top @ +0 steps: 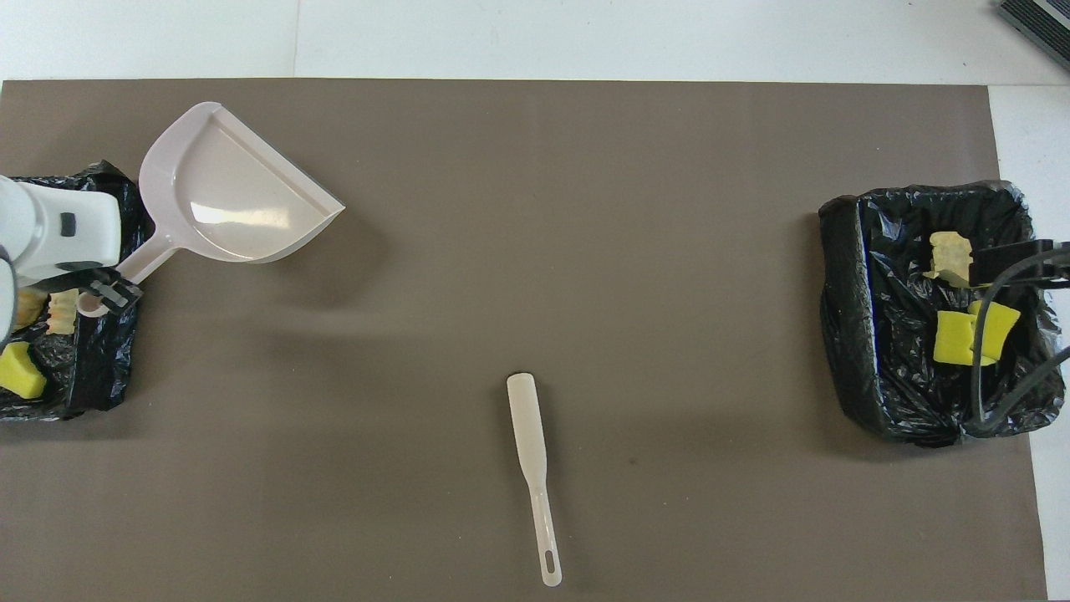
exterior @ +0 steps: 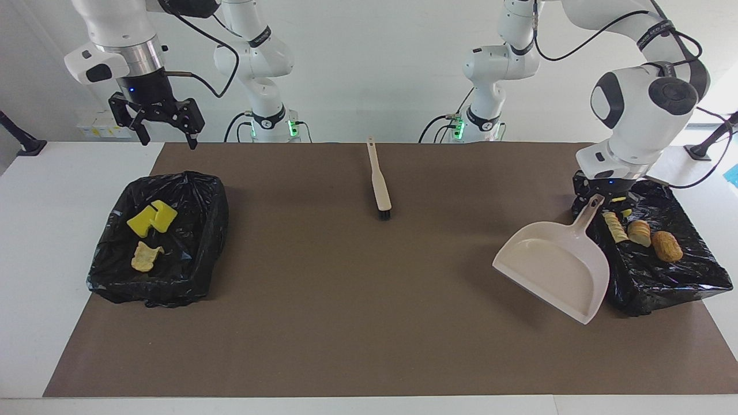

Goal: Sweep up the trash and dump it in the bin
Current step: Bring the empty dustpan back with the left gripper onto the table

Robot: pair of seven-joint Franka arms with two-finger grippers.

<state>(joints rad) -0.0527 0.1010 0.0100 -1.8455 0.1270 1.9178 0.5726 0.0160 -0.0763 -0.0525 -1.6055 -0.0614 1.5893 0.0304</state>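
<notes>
Next, my left gripper releases the beige dustpan, setting it free on the brown mat straight [top: 522,209] beyond the bristles of the beige brush.
The trash lies in two black-bagged bins. Yellow sponge pieces [exterior: 151,218] [top: 961,334] and a tan chunk [exterior: 145,256] sit in the bin [exterior: 199,196] at the right arm's end. Orange-tan chunks [exterior: 666,245] and a pale strip [exterior: 614,226] sit in the bin [exterior: 686,279] at the left arm's end. My left gripper [exterior: 597,200] [top: 100,291] is shut on the handle of the empty beige dustpan [exterior: 553,268] [top: 230,192]. The pan is tilted over the mat beside that bin. My right gripper [exterior: 166,141] hangs open and holds nothing, high over the table's edge beside its bin.
The beige brush [exterior: 380,184] [top: 532,468] lies flat on the brown mat [exterior: 346,300], near the robots' edge at the middle, bristles pointing away from them. A cable [top: 995,359] from the right arm hangs over the bin in the overhead view.
</notes>
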